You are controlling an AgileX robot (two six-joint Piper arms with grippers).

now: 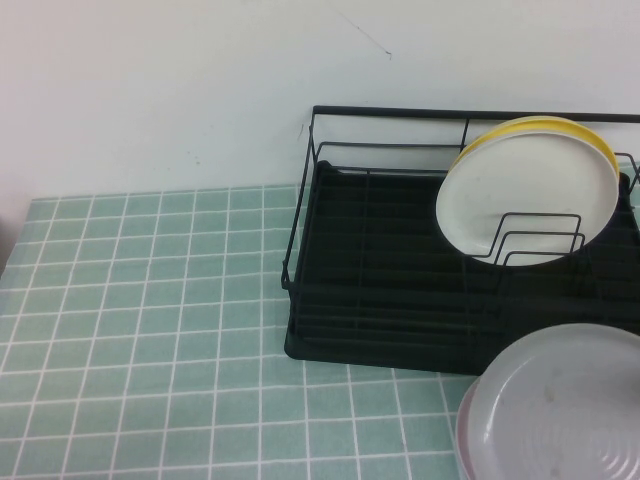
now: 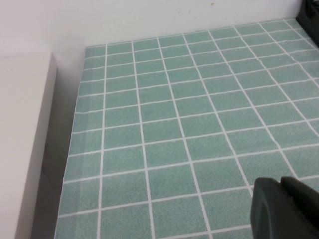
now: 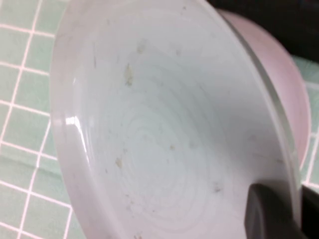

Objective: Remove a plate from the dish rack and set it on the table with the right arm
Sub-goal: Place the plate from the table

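I will use my right gripper to set the pale grey plate down on the pale pink plate [image 1: 547, 440] [image 3: 192, 127] in front of the black dish rack.
The pale grey plate [image 1: 560, 410] with faint specks is at the front right, over the table [image 1: 150, 330] and overlapping the front right corner of the black dish rack [image 1: 400, 270]. In the right wrist view the plate [image 3: 164, 124] fills the frame. My right gripper [image 3: 294, 199] is shut on its rim, one black finger [image 3: 269, 214] on the inner face and the other behind. A pale pink surface [image 3: 279, 64] shows behind the rim. The right gripper is out of the high view. My left gripper [image 2: 284, 191] is shut and empty, raised in front of the tiles at the left, out of the high view.
A cream-white plate [image 1: 525, 190] stands upright in the rack's wire loops with a yellow plate [image 1: 590, 135] behind it. A white wall runs behind the table. A pale block [image 2: 25, 139] borders the table's left edge. The rack's corner [image 2: 311, 12] shows in the left wrist view.
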